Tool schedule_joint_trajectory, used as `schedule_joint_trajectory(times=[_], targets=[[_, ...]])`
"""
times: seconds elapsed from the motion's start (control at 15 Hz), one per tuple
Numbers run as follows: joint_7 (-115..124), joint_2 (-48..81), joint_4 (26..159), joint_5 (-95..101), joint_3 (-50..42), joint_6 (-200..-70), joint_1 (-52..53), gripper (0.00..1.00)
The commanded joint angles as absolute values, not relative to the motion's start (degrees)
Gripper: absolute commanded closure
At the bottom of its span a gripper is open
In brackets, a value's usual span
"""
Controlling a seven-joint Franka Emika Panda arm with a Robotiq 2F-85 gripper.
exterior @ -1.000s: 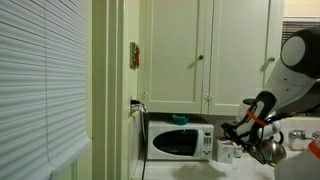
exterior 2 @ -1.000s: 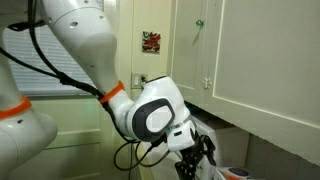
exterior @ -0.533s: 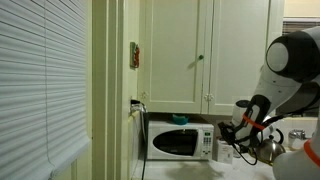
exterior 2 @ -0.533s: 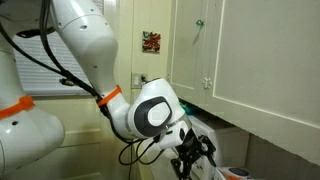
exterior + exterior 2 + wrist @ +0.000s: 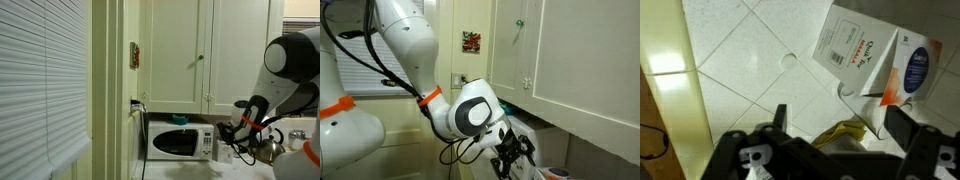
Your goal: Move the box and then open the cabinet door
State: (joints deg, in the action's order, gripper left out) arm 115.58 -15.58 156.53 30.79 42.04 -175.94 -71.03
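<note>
My gripper is to go next to the top end of the box (image 5: 225, 143) (image 5: 883, 88) beside the microwave and close there.
The box (image 5: 872, 58) is a small whitish carton with a red-orange patch. It lies on the white tiled counter (image 5: 740, 50) in the wrist view, just beyond my fingertips and to the right. My gripper (image 5: 840, 122) is open and empty, with its fingers spread wide short of the box. In both exterior views the gripper (image 5: 233, 135) (image 5: 510, 155) hangs low beside the microwave. The cabinet door (image 5: 177, 55) is cream-white with a small knob and is closed; it also shows in an exterior view (image 5: 508, 50).
A white microwave (image 5: 180, 142) stands under the cabinets. A steel kettle (image 5: 268, 148) is beside my arm. A yellow crumpled thing (image 5: 843, 133) and a clear curved edge (image 5: 855, 98) lie near my fingers. A neighbouring door (image 5: 238, 55) is closed. Window blinds (image 5: 40, 80) fill one side.
Over the first half second my arm shifted slightly and dipped a little. Since then nothing has moved. The gripper stays open.
</note>
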Motion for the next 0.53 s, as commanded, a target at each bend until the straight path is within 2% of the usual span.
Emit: schedule_joint_trajectory(times=[0.0,0.47], targets=[[119.6,-14.3,155.5,31.7,46.3,-178.4,-75.3,0.00],[120.5,-6.6,150.5,31.8,53.7,-177.6,-82.6,0.00]])
